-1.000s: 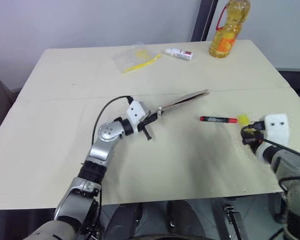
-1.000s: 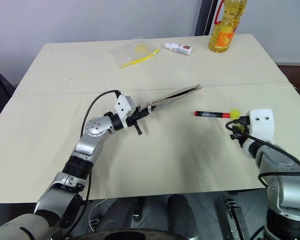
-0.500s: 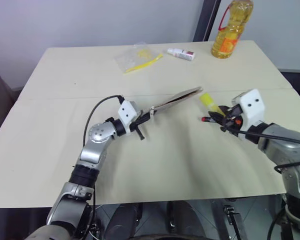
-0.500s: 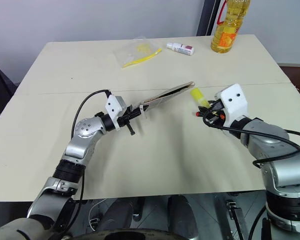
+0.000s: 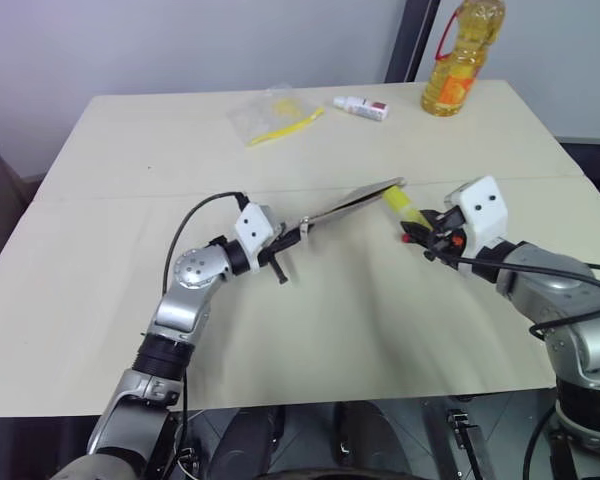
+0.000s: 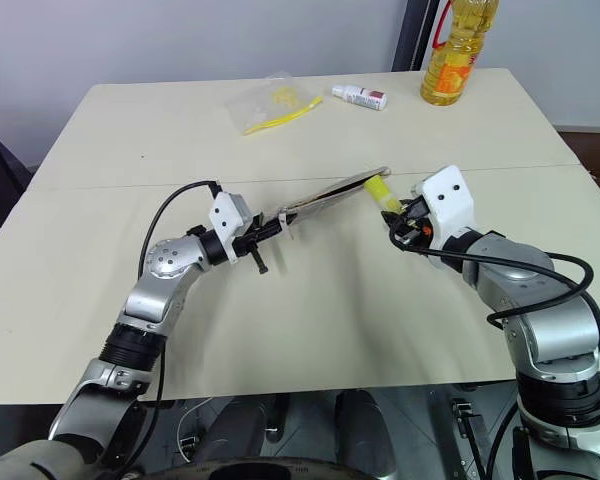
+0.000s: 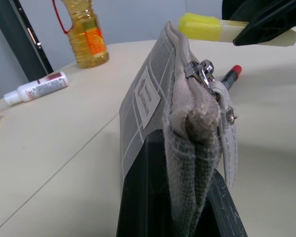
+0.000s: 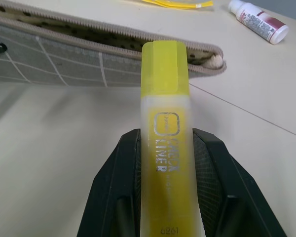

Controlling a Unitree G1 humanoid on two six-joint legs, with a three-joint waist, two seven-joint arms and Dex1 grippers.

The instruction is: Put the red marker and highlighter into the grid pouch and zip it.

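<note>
Next, my right gripper lets go of the highlighter inside the grid pouch's open zipper (image 5: 357,194) (image 8: 116,42), toward the end of the pouch away from my left gripper.
The grid pouch (image 5: 355,200) is held off the table on its long edge, its zipper open along the upper side. My left gripper (image 5: 300,230) is shut on its near end. My right gripper (image 8: 165,137) is shut on the highlighter (image 5: 400,203), a stubby translucent yellow marker. Its yellow cap (image 8: 164,64) touches the open zipper near the pouch's far end (image 8: 207,57). The red marker (image 7: 230,77) lies on the table just past the pouch, below my right gripper and partly hidden by it.
At the table's far side stand a bottle of yellow oil (image 5: 460,55), a small white tube with a red label (image 5: 360,107), and a clear plastic bag with a yellow zip seal (image 5: 275,115). The table's (image 5: 310,340) near part lies bare in front of both arms.
My right gripper has carried the highlighter up and to the left, from beside the red marker's end to the pouch's open zipper. The left gripper and pouch have hardly moved.
</note>
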